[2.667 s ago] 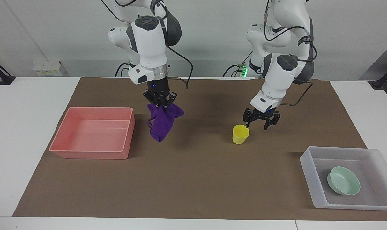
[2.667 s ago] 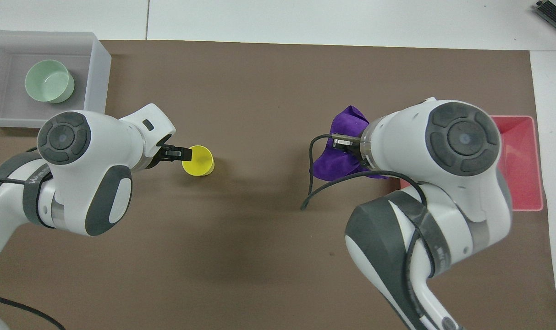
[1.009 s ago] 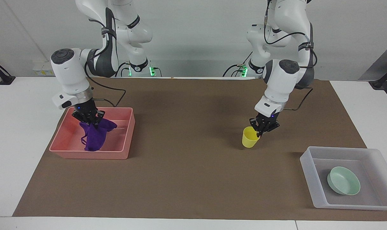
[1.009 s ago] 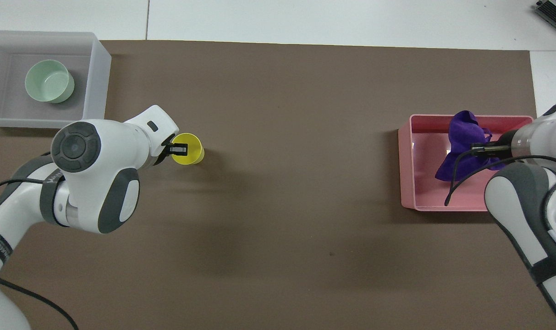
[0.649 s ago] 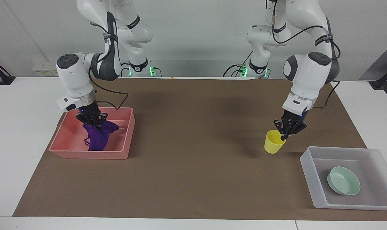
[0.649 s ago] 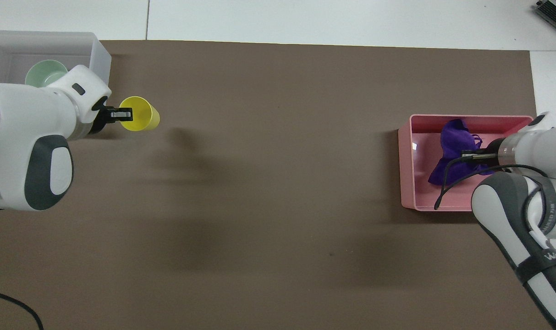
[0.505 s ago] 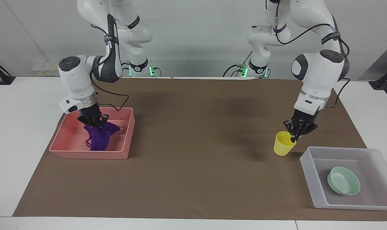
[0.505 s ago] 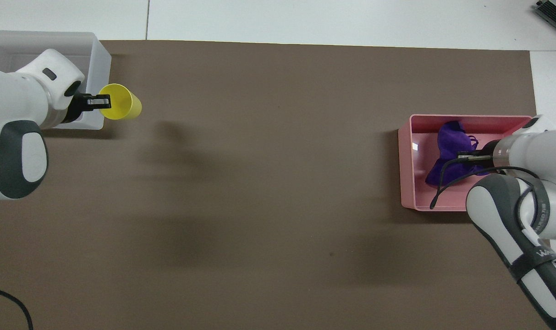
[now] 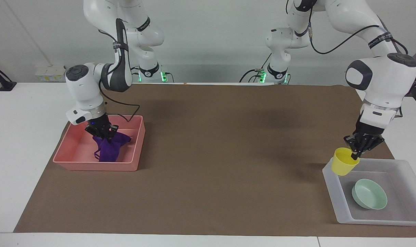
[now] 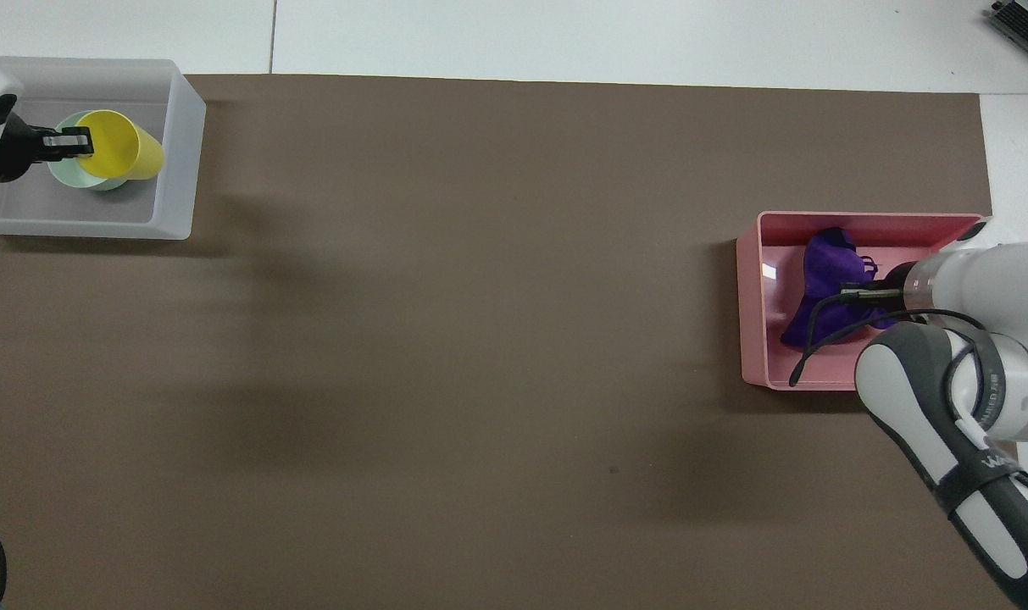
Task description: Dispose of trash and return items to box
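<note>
My left gripper has the yellow cup. It will let go of the cup inside the mint-green bowl [image 10: 81, 157] in the box.
My left gripper [image 9: 356, 155] is shut on the rim of the yellow cup [image 9: 344, 165] and holds it tilted in the air over the box [image 9: 334, 194], above the box's corner nearer to the robots. In the overhead view the cup [image 10: 119, 144] and left gripper [image 10: 77, 142] cover most of the mint-green bowl [image 10: 66, 172]. The bowl [image 9: 369, 194] lies in the box [image 10: 179, 152]. My right gripper [image 9: 103, 134] is shut on the purple cloth [image 9: 108, 150]. The cloth hangs down into the pink bin [image 9: 101, 165], its lower end below the rim. The cloth [image 10: 823, 280], right gripper [image 10: 861, 294] and bin [image 10: 751, 313] also show in the overhead view.
A brown mat [image 9: 211, 154] covers the table between the bin at the right arm's end and the box at the left arm's end. A black cable [image 10: 810, 352] loops from the right wrist over the bin.
My left gripper has carried the cup from the mat toward the left arm's end, to over the box. My right gripper has carried the cloth from over the mat to the pink bin and lowered it in.
</note>
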